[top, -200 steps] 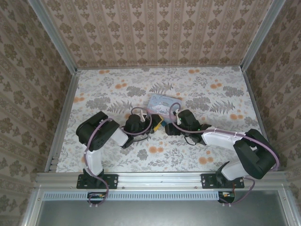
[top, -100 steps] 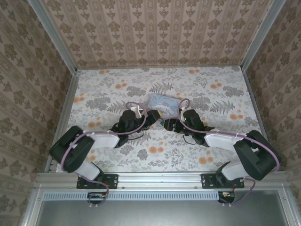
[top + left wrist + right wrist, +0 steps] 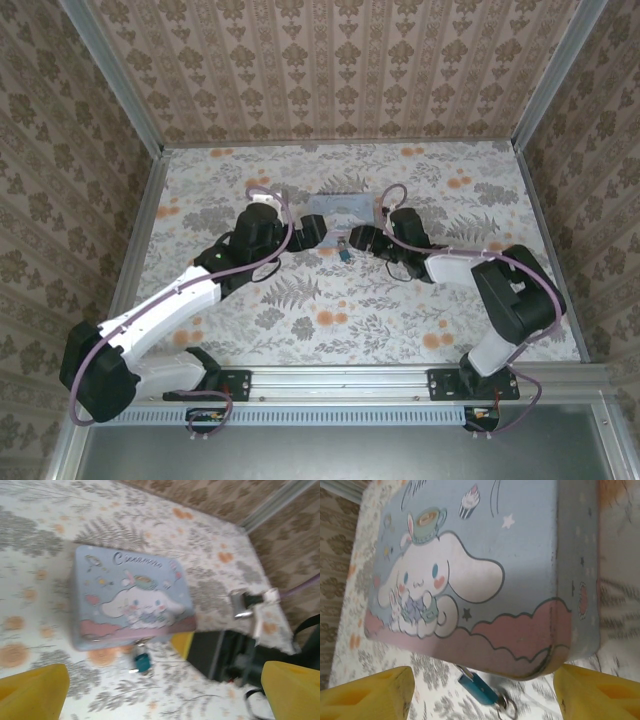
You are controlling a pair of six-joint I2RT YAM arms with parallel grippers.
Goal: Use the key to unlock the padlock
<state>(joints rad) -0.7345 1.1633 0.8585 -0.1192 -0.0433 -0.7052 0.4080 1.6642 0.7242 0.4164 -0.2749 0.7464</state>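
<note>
Next, my right gripper pinches the teal body (image 3: 479,689) and unhooks the padlock, as its shackle is hanging on the tin box's latch, while my left gripper steadies the box.
A small teal padlock (image 3: 479,689) hangs by its shackle from the front edge of a light blue cartoon tin box (image 3: 485,570). A metal key ring (image 3: 506,706) shows at the padlock's lower end; the key blade is hidden. The padlock lies between the fingers of my right gripper (image 3: 482,682), which is open and not touching it. My left gripper (image 3: 160,695) is also open and empty, with the padlock (image 3: 141,661) just ahead of it below the box (image 3: 130,600). In the top view the left gripper (image 3: 316,232) and the right gripper (image 3: 356,240) flank the padlock (image 3: 343,252).
The right gripper's yellow finger (image 3: 182,642) and black body sit right of the padlock in the left wrist view. The floral table (image 3: 330,320) is walled on three sides by patterned panels, with metal rails along its edges.
Both grippers have moved away from the near edge toward the box. The left arm has stretched out and its gripper now sits left of the padlock, which hangs free.
</note>
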